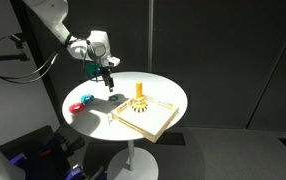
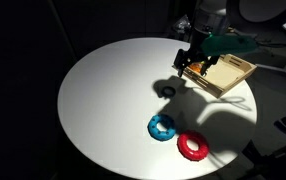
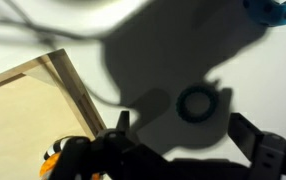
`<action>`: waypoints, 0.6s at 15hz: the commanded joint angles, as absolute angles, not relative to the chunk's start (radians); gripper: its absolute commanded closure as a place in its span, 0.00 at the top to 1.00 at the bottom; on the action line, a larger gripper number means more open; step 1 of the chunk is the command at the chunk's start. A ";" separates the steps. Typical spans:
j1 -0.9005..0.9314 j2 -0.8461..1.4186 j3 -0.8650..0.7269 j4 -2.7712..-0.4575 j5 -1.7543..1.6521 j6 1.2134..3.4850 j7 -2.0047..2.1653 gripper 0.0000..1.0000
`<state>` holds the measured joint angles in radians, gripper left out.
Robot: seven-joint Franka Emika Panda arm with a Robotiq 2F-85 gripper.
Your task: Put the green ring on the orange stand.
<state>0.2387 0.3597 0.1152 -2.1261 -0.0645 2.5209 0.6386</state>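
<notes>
My gripper should next move down to the green ring and close on the ring's opposite outer sides point(image 1: 115, 98) point(image 3: 197, 104), because its hole has to stay free.
The green ring point(image 3: 194, 103) lies flat on the white table in the gripper's shadow; it also shows in both exterior views point(image 2: 166, 90) point(image 1: 114, 99). My gripper point(image 3: 188, 135) is open and empty, hovering above the ring, with a finger on either side of it in the wrist view. It shows above the table in both exterior views point(image 1: 108, 75) point(image 2: 190, 62). The orange stand point(image 1: 139, 98) rises from its tan board point(image 1: 148, 118), beside the ring. In the wrist view only its edge shows at the bottom left point(image 3: 51, 160).
A blue ring point(image 2: 162, 127) and a red ring point(image 2: 192, 147) lie side by side near the edge of the round white table point(image 2: 103, 100). The blue ring also shows at the wrist view's top right point(image 3: 273, 10). The tan board point(image 3: 33, 110) lies close to the gripper.
</notes>
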 commanded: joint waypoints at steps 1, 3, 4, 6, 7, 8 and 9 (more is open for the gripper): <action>0.288 0.473 0.074 -2.021 -0.081 2.532 0.650 1.00; 0.317 0.525 0.054 -1.976 -0.091 2.529 0.646 1.00; 0.330 0.546 0.045 -1.956 -0.094 2.527 0.645 1.00; 0.352 0.589 0.032 -1.915 -0.093 2.524 0.641 1.00; 0.362 0.608 0.025 -1.895 -0.093 2.523 0.640 1.00; 0.372 0.626 0.019 -1.876 -0.092 2.520 0.640 1.00; 0.381 0.644 0.013 -1.855 -0.092 2.516 0.641 1.00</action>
